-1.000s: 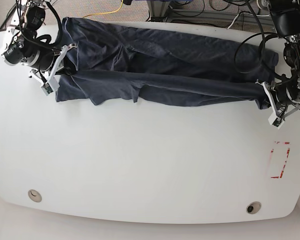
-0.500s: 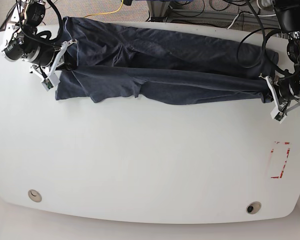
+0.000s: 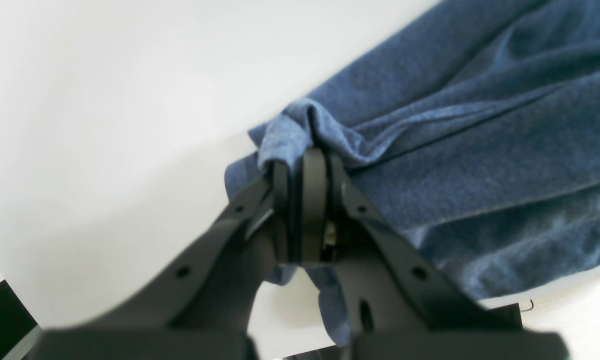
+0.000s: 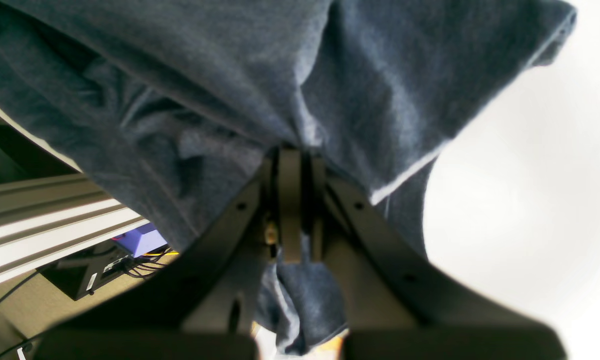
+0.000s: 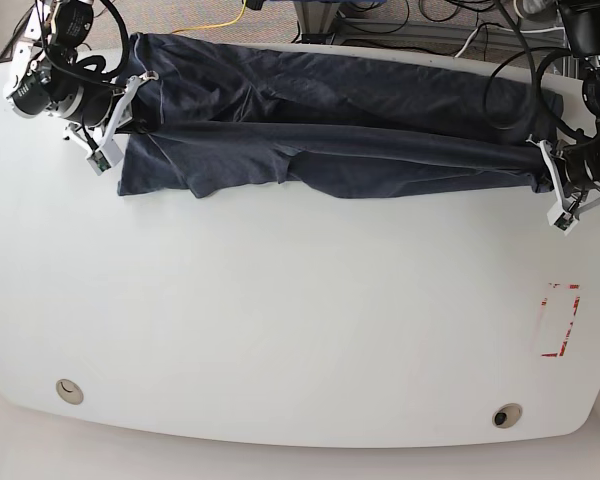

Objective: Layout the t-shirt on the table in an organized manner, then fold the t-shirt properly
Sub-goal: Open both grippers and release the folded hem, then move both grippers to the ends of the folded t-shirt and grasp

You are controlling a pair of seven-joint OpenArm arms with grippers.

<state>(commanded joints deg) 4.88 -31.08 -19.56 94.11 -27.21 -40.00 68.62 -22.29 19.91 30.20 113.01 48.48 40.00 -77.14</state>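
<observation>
The t-shirt lies along the table edge nearest my base; my left gripper needs to lower the bunched end, grab the layered cloth (image 5: 521,180) and move the t-shirt outward.
The dark navy-grey t-shirt (image 5: 330,130) is stretched in a long band across the far side of the white table (image 5: 280,320); its lettering is hidden. My left gripper (image 5: 542,172), at the base view's right, is shut on one bunched end of the t-shirt (image 3: 429,150), its jaws pinching a fold (image 3: 304,165). My right gripper (image 5: 128,118), at the base view's left, is shut on the other end (image 4: 290,165), with cloth (image 4: 230,75) draped over its fingers. The shirt hangs taut between both grippers, with a flap drooping onto the table (image 5: 180,170).
A red tape mark (image 5: 560,320) lies near the right edge. Two round holes (image 5: 70,391) (image 5: 506,414) sit near the front edge. Cables and a metal frame (image 5: 400,20) lie behind the table's far edge.
Both grippers have moved toward the table's far edge, carrying the stretched t-shirt with them. The band is pulled straighter.
</observation>
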